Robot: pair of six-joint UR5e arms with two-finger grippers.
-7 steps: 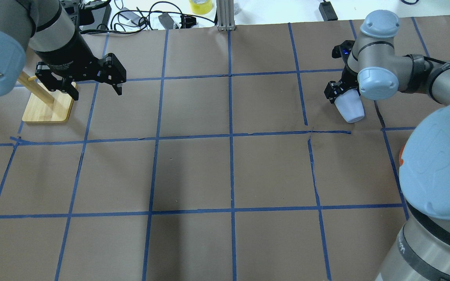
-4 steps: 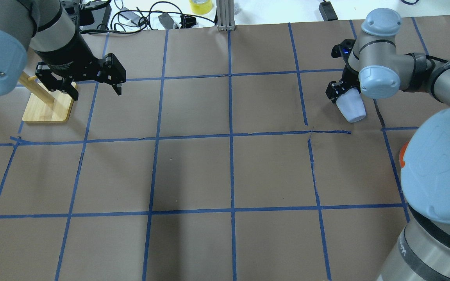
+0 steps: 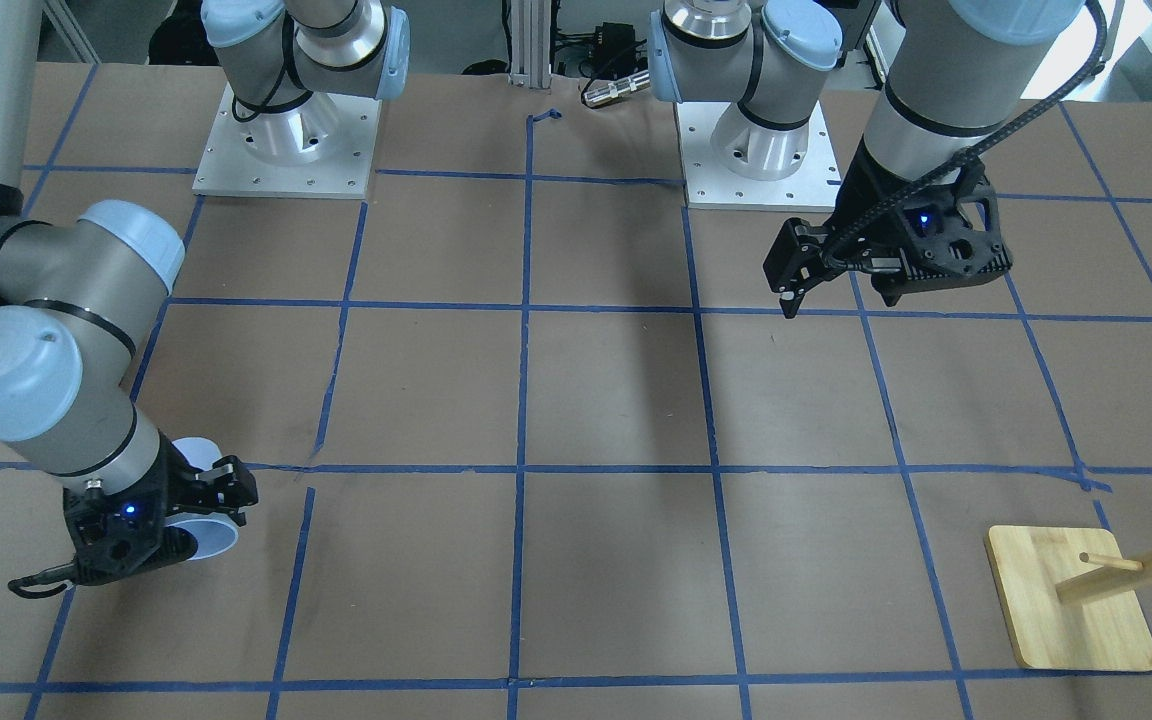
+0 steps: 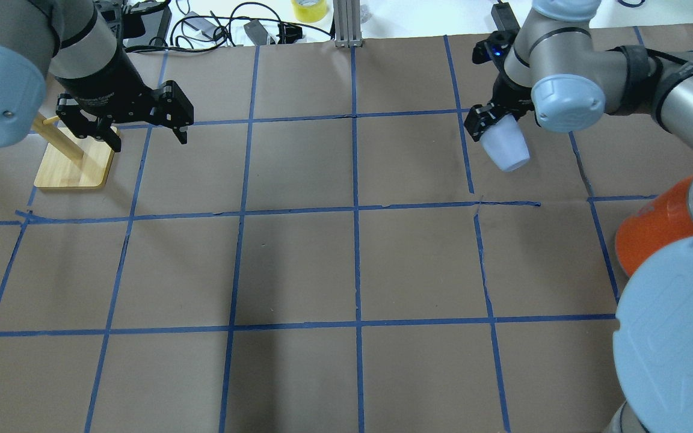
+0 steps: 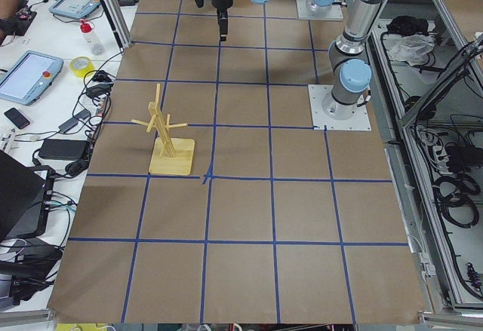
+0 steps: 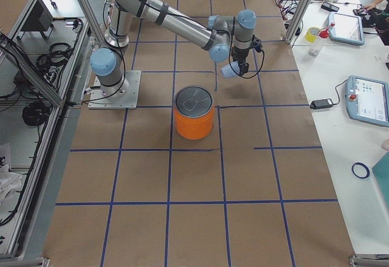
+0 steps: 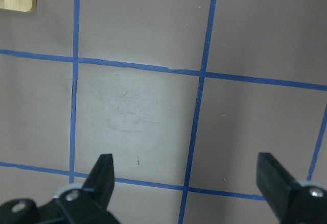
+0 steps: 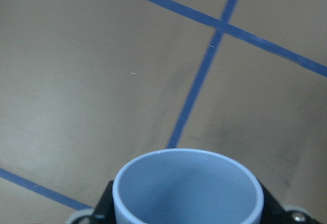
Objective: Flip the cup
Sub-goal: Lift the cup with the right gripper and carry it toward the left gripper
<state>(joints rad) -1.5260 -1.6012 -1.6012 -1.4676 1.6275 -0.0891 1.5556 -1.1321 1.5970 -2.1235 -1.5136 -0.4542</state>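
Next, my right gripper sets the cup down on the brown table (image 3: 561,480) next to the middle blue tape crossing.
The cup (image 4: 508,151) is a small pale blue-white tumbler. My right gripper (image 4: 494,133) is shut on it and holds it tilted above the brown table at the far right. The cup also shows in the front view (image 3: 212,541) and the right side view (image 6: 229,70). In the right wrist view its open mouth (image 8: 187,189) sits between the fingers. My left gripper (image 4: 148,139) is open and empty at the far left, above the table. Its spread fingers also show in the left wrist view (image 7: 186,170) and the front view (image 3: 836,300).
A large orange can (image 4: 653,231) with a silver lid (image 6: 194,101) stands at the right, nearer the robot than the cup. A wooden peg stand (image 4: 74,165) on a square base sits by the left gripper. Cables and a tape roll (image 4: 309,9) lie beyond the far edge.
My right gripper has carried the cup left and higher. The right arm has shifted and uncovered the orange can. The left arm has not moved.
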